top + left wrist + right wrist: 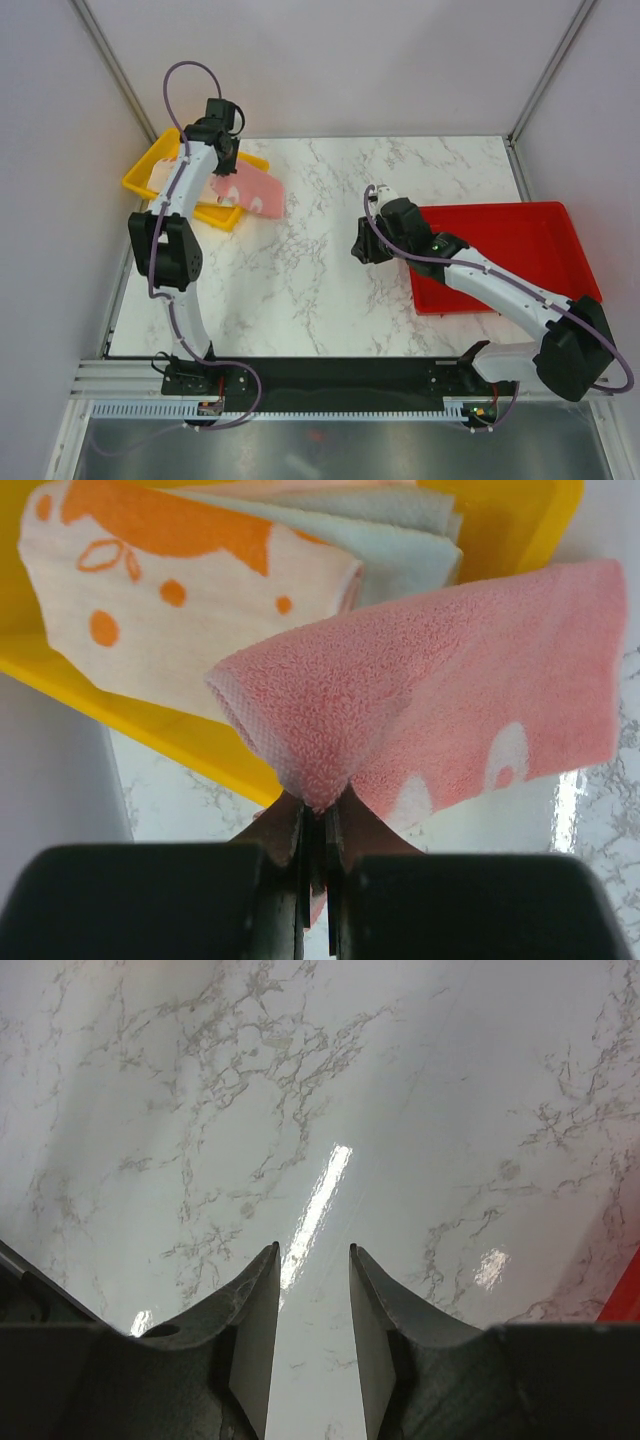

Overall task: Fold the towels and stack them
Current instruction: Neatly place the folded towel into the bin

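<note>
Next, my left gripper puts the pale pink towel, now lifted over the tray's near rim, down on top of the cream towel in the yellow tray [208,179] [240,610].
My left gripper [322,805] is shut on a corner of a pale pink towel [440,710], which hangs lifted over the near rim of the yellow tray [150,170] and spreads out to its right as a pink sheet [250,190]. In the tray lie more folded towels: a cream one with orange shapes [170,590] and a mint green one [400,540] behind it. My right gripper [312,1252] hovers open over bare marble near the table's middle, with nothing between its fingers; in the top view it [362,248] sits just left of the red tray.
A red tray [510,250] stands at the right side of the marble table [320,290], under my right arm. The yellow tray sits at the back left corner. Pale walls enclose the table on three sides.
</note>
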Motion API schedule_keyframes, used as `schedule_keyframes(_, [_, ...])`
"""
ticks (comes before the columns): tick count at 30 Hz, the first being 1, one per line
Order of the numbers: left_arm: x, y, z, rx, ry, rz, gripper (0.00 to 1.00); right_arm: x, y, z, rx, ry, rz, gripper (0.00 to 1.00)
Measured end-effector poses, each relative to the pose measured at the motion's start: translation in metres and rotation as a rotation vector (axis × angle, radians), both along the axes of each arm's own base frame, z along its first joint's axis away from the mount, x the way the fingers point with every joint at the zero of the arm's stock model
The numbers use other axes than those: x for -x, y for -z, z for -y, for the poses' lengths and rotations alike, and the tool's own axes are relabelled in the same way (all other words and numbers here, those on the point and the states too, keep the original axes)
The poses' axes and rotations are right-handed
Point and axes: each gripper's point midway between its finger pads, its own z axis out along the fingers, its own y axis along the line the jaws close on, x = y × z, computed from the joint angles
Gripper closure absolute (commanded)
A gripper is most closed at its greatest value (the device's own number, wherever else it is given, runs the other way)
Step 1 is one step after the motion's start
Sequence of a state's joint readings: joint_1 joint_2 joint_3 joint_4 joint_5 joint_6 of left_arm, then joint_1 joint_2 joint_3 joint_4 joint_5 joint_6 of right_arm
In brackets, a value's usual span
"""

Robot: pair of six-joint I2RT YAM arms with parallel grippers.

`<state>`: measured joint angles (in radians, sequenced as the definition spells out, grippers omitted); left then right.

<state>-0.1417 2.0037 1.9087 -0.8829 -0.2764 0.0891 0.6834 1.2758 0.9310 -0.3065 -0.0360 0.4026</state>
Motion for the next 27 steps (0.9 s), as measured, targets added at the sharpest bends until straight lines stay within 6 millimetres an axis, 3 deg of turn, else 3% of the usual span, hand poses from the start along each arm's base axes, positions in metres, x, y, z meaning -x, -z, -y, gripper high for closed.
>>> schedule_keyframes(6, [-0.019, -0.031, -0.023, -0.039, -0.035, 0.078, 0.98, -0.005, 0.015, -0.002, 0.038, -0.008, -0.018, 0.58])
schedule_keyframes(17, [-0.014, -0.029, -0.039, -0.119, 0.032, 0.011, 0.98, -0.012, 0.030, -0.007, 0.080, -0.030, -0.038, 0.58])
schedule_keyframes(22, [-0.031, -0.041, -0.057, -0.146, 0.025, 0.045, 0.98, -0.016, 0.024, -0.014, 0.067, -0.050, -0.030, 0.58])
schedule_keyframes(27, [-0.036, -0.043, -0.083, -0.157, -0.010, 0.053, 0.98, -0.013, 0.028, -0.019, 0.059, -0.078, -0.056, 0.57])
